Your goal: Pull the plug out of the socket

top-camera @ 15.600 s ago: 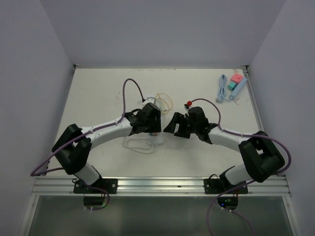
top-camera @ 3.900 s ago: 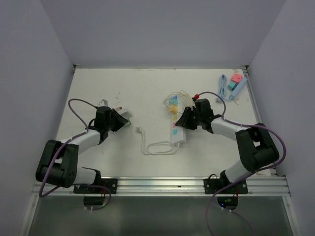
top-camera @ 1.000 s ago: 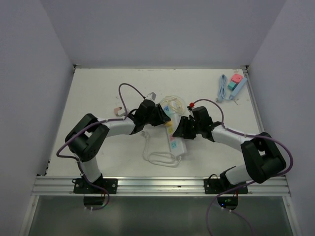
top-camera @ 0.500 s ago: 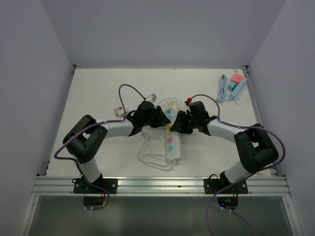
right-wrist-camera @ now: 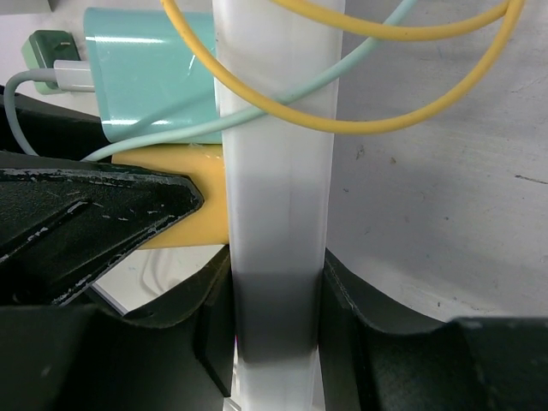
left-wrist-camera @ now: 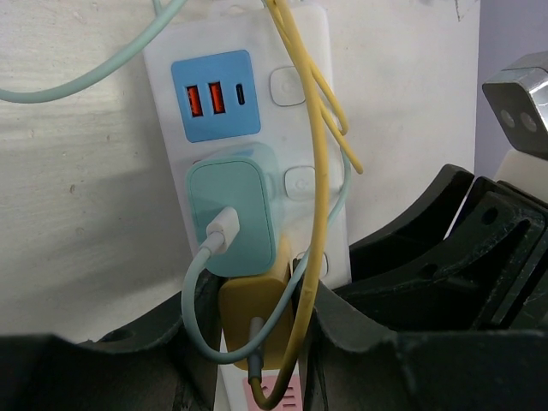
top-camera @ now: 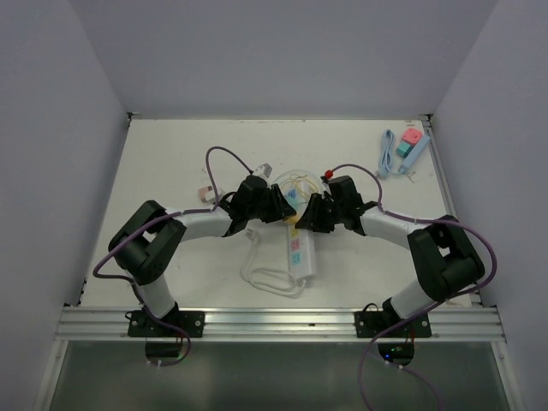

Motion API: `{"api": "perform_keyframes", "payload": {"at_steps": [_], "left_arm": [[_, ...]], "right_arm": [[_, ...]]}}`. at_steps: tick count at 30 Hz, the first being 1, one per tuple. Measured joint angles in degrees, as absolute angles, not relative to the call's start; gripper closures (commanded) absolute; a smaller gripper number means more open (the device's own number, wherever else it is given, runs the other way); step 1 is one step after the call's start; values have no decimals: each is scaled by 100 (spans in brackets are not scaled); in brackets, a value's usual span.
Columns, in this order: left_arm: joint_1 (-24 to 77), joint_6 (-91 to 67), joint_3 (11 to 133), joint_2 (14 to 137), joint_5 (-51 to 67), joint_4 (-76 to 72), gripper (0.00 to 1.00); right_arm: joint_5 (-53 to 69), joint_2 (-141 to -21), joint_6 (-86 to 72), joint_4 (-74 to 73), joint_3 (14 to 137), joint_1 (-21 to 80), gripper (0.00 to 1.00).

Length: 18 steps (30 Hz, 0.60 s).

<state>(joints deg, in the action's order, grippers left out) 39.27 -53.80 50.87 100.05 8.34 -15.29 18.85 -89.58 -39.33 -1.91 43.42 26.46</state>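
Next, my left gripper lets go of the yellow plug on the table (top-camera: 232, 187) beside the small loose adapter, toward the power strip.
The socket is a white power strip (top-camera: 301, 253) lying in the middle of the table, with a teal plug (left-wrist-camera: 231, 204) and a yellow plug (left-wrist-camera: 257, 310) in it. My left gripper (left-wrist-camera: 253, 336) is shut on the yellow plug, one finger on each side of it. From the right, my right gripper (right-wrist-camera: 276, 318) is shut across the narrow white strip (right-wrist-camera: 276, 171). In the right wrist view the yellow plug (right-wrist-camera: 209, 211) sticks out to the left, behind a left-arm finger (right-wrist-camera: 86, 224). Seen from above, the left gripper (top-camera: 286, 211) and the right gripper (top-camera: 308, 214) meet near the strip's middle.
Yellow and pale teal cables (top-camera: 300, 183) coil beyond the strip. Its white cord (top-camera: 267, 279) loops toward the near edge. A small loose adapter (top-camera: 204, 193) lies at the left. Pink, teal and blue items (top-camera: 408, 145) sit in the back right corner.
My right gripper has moved left onto the strip and closed on its sides, and the strip has swung straighter. The left gripper has moved and closed on the yellow plug.
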Motion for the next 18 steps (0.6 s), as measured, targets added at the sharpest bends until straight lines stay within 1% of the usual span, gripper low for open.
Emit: {"api": "perform_keyframes", "payload": {"at_steps": [5,12,18], "left_arm": [[3826,-5406,4989,9900,1031,-1542,100],[3369,-5336,4923,9041,1214,-1140,100],[3041,-5133,4871,8731,1219,-766,100]], "right_arm": [[1898,-8917,-3872,-263,4307,2585,100],[1691,-8803,-3782,-443,4285,2287,100],[1767,-8807,-3756,-423,4285,2244,100]]}}
